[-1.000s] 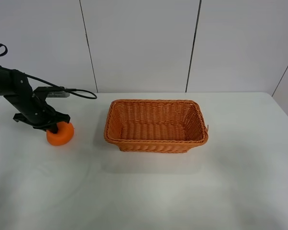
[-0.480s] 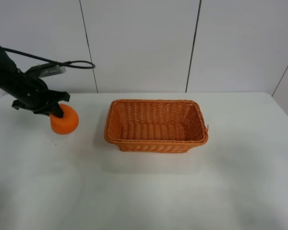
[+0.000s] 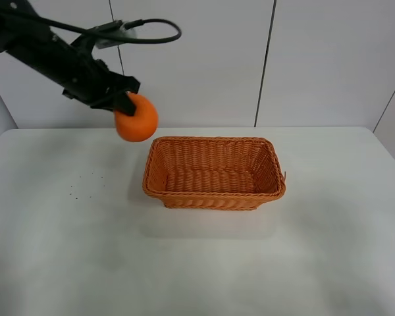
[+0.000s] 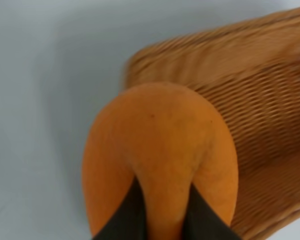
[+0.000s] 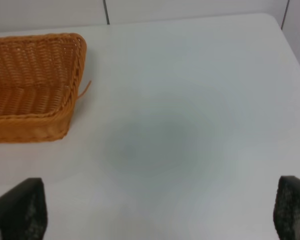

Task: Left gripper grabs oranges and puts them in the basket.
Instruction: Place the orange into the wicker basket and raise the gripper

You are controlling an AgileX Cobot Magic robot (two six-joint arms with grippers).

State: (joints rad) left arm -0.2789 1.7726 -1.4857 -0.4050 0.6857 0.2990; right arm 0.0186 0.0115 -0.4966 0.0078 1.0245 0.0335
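My left gripper is going to release the orange in the middle of the wicker basket [image 3: 210, 175], near the front side of the basket.
My left gripper [image 3: 124, 104] is shut on the orange [image 3: 136, 118] and holds it in the air, above and just left of the wicker basket's [image 3: 214, 172] left rim. In the left wrist view the orange [image 4: 160, 160] fills the middle, with my two black fingers [image 4: 121, 217] pressed into its near side and the basket [image 4: 250, 100] behind it. The basket stands empty on the white table [image 3: 197, 257]. My right gripper [image 5: 155, 220] shows only its two black fingertips [image 5: 17, 207] far apart over bare table, right of the basket [image 5: 32, 82].
A white panelled wall [image 3: 263, 59] rises behind the table. A black cable [image 3: 145, 29] loops above the left arm. A few dark specks [image 3: 79, 187] lie on the table at the left.
My left gripper has lifted the orange off the table at the far left and carried it up and right, to just beside the basket's left rim.
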